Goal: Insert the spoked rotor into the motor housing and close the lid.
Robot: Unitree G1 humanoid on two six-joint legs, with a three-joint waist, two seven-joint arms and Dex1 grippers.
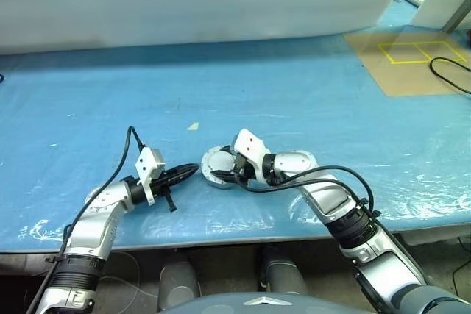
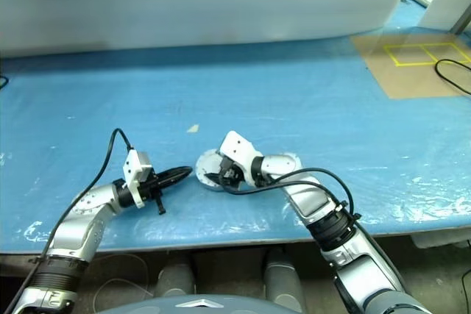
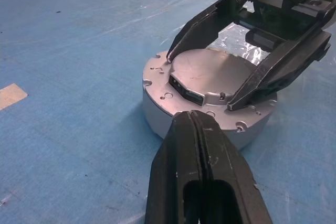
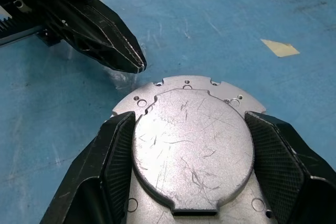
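My right gripper should open and take the housing's rim (image 3: 265, 115) from the side, with fingers above and below, because it spans only the raised plate of the motor housing.
A round silver motor housing (image 1: 213, 162) sits on the blue table near its front edge, with a flat, scratched silver plate (image 4: 189, 140) on top. Whether that plate is the lid I cannot tell. The spoked rotor is out of view. My right gripper (image 4: 189, 121) comes in from the right, and its two black fingers (image 3: 207, 24) press against opposite sides of the raised plate. My left gripper (image 3: 192, 118) is shut and empty. Its tip lies just beside the housing's left rim, with a small gap between them.
A small scrap of tape (image 1: 193, 126) lies on the blue table cover behind the housing. At the back right are a tan board with yellow tape squares (image 1: 412, 60) and a black cable (image 1: 449, 75). A pale wall runs along the far side.
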